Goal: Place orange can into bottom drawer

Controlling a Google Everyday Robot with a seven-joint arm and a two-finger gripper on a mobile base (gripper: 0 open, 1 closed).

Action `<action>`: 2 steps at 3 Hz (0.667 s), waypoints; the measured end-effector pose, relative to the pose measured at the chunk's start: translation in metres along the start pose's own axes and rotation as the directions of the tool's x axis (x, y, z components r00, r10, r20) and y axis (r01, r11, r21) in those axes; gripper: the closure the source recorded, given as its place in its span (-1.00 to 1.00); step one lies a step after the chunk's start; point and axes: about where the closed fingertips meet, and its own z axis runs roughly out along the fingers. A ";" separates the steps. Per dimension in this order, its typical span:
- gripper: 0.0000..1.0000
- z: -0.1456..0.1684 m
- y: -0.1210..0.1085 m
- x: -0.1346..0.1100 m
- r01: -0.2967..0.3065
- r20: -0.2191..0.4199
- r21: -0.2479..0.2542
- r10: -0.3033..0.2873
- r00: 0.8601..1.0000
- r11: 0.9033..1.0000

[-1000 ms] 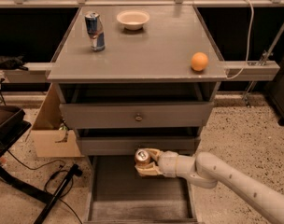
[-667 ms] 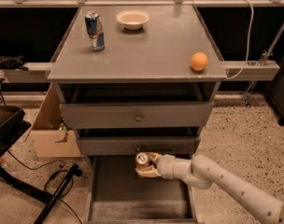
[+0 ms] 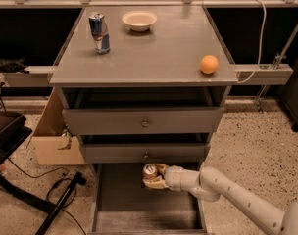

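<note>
Next, my gripper will lower the orange can, now held high above about the drawer's middle, and then open to let it go, setting it free at around the middle of the open bottom drawer's inside [image 3: 156, 198].
The orange can [image 3: 150, 174], orange-brown with a silver top, is upright in my gripper [image 3: 154, 176], which is shut on it. The gripper holds the can over about the middle of the open bottom drawer [image 3: 124, 204], out in front of the middle drawer's front. My white arm [image 3: 227, 195] reaches in from the lower right. I cannot tell whether the can touches the drawer floor.
On the cabinet top stand a slim blue-and-silver can [image 3: 99, 33], a white bowl [image 3: 139, 20] and an orange ball [image 3: 209, 64]. Two knobbed drawers [image 3: 145, 123] sit above. A cardboard box [image 3: 53, 136] and a black stand with cables [image 3: 21, 180] are on the left floor.
The gripper with the can has moved down toward the drawer; the arm has shifted with it.
</note>
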 end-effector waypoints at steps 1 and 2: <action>1.00 0.009 0.001 0.037 -0.041 0.011 -0.012 0.042 0.999 0.999; 1.00 0.016 0.000 0.076 -0.068 0.025 -0.027 0.069 0.997 0.997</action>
